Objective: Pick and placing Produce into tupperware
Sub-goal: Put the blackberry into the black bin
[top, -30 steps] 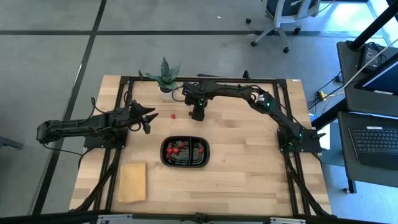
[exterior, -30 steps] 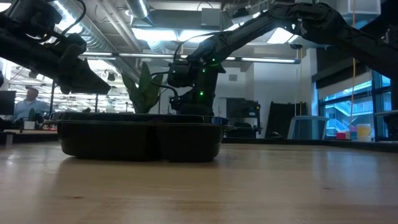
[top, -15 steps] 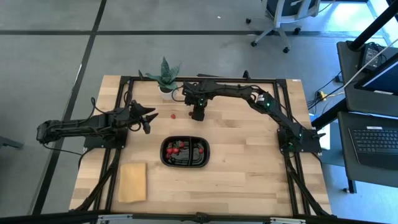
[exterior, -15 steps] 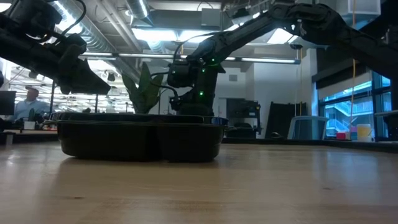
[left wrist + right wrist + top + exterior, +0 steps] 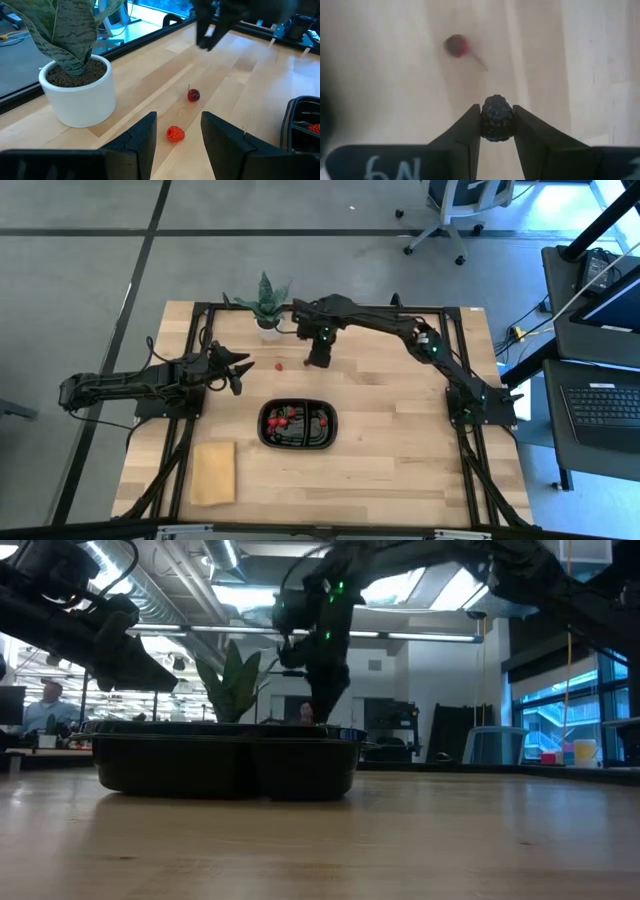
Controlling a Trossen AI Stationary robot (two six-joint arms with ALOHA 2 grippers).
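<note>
The robot's right gripper needs to release the blackberry, now above the table near the cherry, against the lone red piece in the black tupperware's emptier compartment (image 5: 318,419).
The black tupperware (image 5: 334,426) lies mid-table with several red pieces of produce (image 5: 283,418) in its left compartment. Beyond it, a red raspberry (image 5: 175,133) and a dark red cherry (image 5: 193,95) rest on the wood. My right gripper (image 5: 496,109) hangs above the table near the cherry (image 5: 456,45), pointing down, shut on a dark blackberry (image 5: 496,119). My left gripper (image 5: 178,119) waits at the table's left, open, aimed at the raspberry and touching nothing. My right gripper pinches the blackberry's two opposite sides (image 5: 483,120) between its two fingers, at their free ends. The fingers come from above, pointing down. The berry is lifted clear of the table, with the wood showing well below it.
A potted plant in a white pot (image 5: 266,308) stands at the far edge, left of my right gripper. A folded tan cloth (image 5: 213,472) lies near the front left. Black frame rails (image 5: 400,307) border the table. A person (image 5: 45,705) sits in the room beyond.
My right gripper has risen straight up from the table, still pointing down. In the low view it has climbed from just behind the tupperware's rim to about level with it. The left arm has kept still.
</note>
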